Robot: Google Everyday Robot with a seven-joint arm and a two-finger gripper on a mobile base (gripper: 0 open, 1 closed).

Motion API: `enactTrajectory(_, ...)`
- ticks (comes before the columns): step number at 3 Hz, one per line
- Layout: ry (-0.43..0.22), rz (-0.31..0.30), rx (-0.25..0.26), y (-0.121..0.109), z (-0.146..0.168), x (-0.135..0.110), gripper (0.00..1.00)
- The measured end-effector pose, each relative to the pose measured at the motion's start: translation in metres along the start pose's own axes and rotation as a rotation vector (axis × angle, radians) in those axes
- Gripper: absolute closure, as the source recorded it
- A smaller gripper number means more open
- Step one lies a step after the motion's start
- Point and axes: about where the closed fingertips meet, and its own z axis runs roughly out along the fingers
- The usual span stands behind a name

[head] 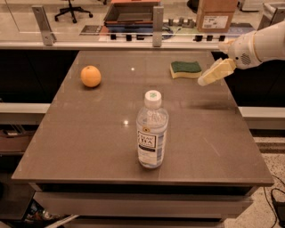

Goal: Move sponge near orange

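Note:
I will bring the fingers of my gripper closed on the end of the sponge (196,70) that lies farthest from the orange.
The sponge (185,69), pale yellow with a dark green top, lies flat on the brown table (89,129) at the far right. The orange (91,76) sits at the far left of the table, well apart from the sponge. My gripper (205,79) comes in from the right on a white arm, hovering above the table just right of the sponge, its cream fingers (216,71) pointing down-left toward it. It holds nothing.
A clear water bottle (152,131) with a white cap stands upright in the middle front of the table. A counter with a glass rail, a dark tray (131,12) and a cardboard box (216,15) runs behind the table.

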Motion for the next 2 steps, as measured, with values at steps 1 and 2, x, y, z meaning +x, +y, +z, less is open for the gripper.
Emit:
enactTrajectory(1,-0.027,0.029,-0.014,-0.014,0.027,-0.002,0.0)
enactTrajectory(2,-0.048,0.066,-0.024,-0.021,0.05,0.003,0.0)
